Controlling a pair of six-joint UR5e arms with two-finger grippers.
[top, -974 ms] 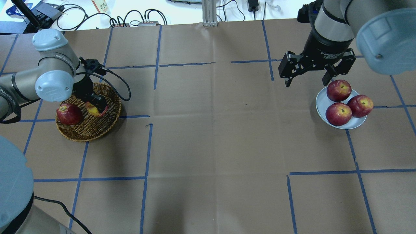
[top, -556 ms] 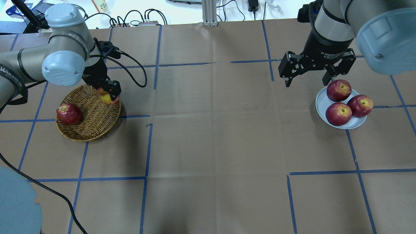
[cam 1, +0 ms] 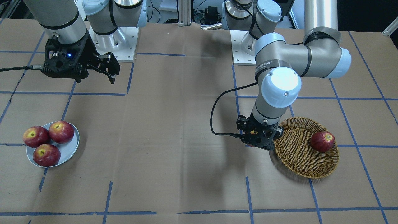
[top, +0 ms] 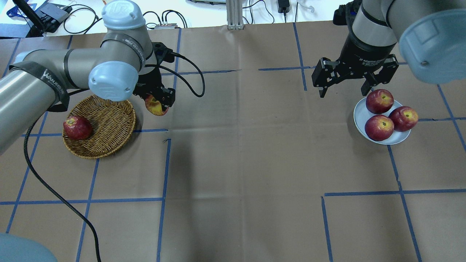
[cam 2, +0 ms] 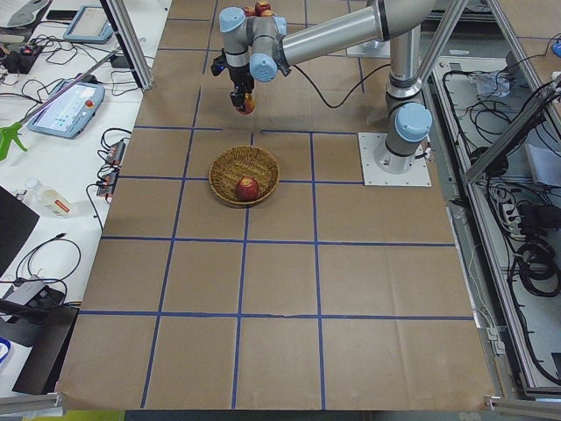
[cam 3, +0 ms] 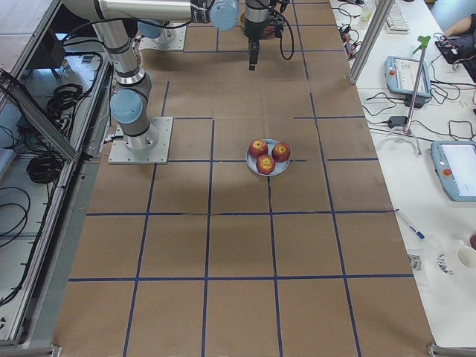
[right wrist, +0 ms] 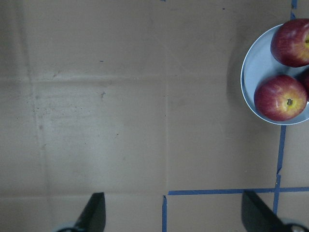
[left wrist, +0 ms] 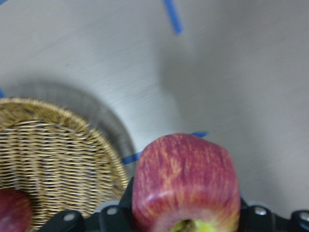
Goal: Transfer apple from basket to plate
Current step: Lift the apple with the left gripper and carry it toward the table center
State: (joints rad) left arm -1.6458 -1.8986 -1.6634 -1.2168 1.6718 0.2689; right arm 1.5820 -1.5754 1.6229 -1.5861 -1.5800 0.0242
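The robot's left gripper will release the pinkish-red apple on the open table about midway [cam 1: 183, 143] between the basket and the plate. The apple is in the air just beyond the basket's rim.
My left gripper [top: 157, 103] is shut on the pinkish-red apple [top: 156, 106] with its yellow stem patch. It holds the apple in the air just beyond the right rim of the wicker basket [top: 105, 120]. The left wrist view shows the apple [left wrist: 186, 183] close up between the jaws, with the basket [left wrist: 53, 154] below at left. The pale blue-grey plate [top: 361, 115] lies far right. My right gripper [top: 344, 91] is open and empty, hovering just behind the plate's left edge. The front view shows the left gripper [cam 1: 259, 138], basket [cam 1: 298, 158] and plate [cam 1: 67, 148].
A dark red apple [top: 77, 127] lies in the basket's left part. Three dark red apples [top: 379, 127] fill most of the plate. The table is brown paper with blue tape lines. Cables lie along the far edge.
My left gripper has lifted the apple out of the basket and carried it right, past the basket's rim. The right arm has not moved.
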